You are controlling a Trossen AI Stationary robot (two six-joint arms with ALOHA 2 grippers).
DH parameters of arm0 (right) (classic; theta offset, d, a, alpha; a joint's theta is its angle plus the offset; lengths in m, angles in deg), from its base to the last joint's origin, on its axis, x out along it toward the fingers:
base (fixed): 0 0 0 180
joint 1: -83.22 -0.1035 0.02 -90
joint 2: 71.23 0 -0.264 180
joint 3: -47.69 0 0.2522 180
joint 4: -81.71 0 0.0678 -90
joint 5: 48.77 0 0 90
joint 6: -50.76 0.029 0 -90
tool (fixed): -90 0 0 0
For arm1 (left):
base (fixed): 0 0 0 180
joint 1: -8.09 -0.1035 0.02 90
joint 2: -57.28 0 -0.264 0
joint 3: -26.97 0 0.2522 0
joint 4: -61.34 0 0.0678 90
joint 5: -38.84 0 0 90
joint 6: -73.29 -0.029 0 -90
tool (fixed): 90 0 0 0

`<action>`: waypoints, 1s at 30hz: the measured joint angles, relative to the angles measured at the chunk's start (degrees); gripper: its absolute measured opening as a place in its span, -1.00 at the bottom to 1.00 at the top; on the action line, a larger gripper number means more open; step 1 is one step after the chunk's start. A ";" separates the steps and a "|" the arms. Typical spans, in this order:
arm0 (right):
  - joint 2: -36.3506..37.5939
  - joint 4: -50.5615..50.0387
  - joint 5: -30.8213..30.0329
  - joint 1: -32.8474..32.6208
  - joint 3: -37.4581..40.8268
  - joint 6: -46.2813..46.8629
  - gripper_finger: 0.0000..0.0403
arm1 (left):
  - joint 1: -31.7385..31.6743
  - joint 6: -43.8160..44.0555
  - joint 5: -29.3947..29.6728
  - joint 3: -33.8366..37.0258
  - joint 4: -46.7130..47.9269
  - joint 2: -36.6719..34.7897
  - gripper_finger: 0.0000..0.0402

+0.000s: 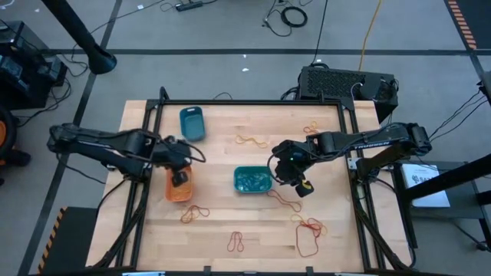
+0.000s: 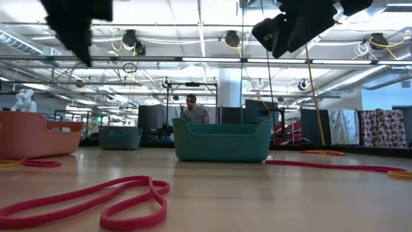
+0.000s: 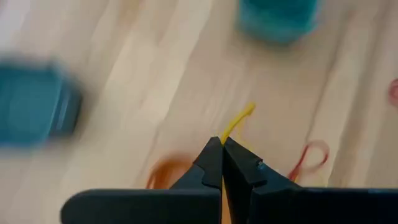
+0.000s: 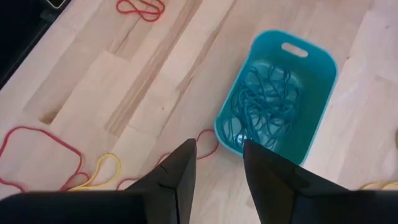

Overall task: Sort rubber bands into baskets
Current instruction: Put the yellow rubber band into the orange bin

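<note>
I need to let go of the yellow rubber band with my left gripper in the middle of the orange basket (image 1: 178, 185).
My left gripper (image 1: 180, 177) hangs over the orange basket (image 1: 178, 192) and is shut on a yellow rubber band (image 3: 239, 119). The left wrist view also shows the orange basket (image 3: 165, 172) below the fingers. My right gripper (image 1: 291, 179) is open and empty, just right of the teal basket (image 1: 252, 180), above the table. The right wrist view shows the teal basket (image 4: 277, 93) holding several blue-green bands. The blue basket (image 1: 192, 123) stands at the far left. Red and orange bands lie loose on the table (image 1: 236, 244). My left gripper pinches the yellow band between its two shut fingertips (image 3: 214, 160). A short yellow end (image 3: 244, 114) sticks out past the tips. The fingers come from above, and the band is lifted clear of the table. The rest of the band is hidden by the fingers.
Loose bands lie near the front edge: a big red loop (image 1: 309, 239), an orange one (image 1: 194, 213), and a red one in the low view's foreground (image 2: 96, 200). More orange bands lie at the far side (image 1: 251, 141). A black box (image 1: 345, 83) stands beyond the table's far right corner.
</note>
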 joint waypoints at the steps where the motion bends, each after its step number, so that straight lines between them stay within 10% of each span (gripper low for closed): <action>1: 0.00 0.27 0.00 0.00 0.00 0.01 -0.37 | 0.18 2.38 -0.01 0.00 2.57 -0.48 -0.99; 30: 0.00 -4.14 0.00 0.02 0.00 3.90 -0.37 | 1.06 9.23 -12.82 0.04 21.46 -0.75 -0.99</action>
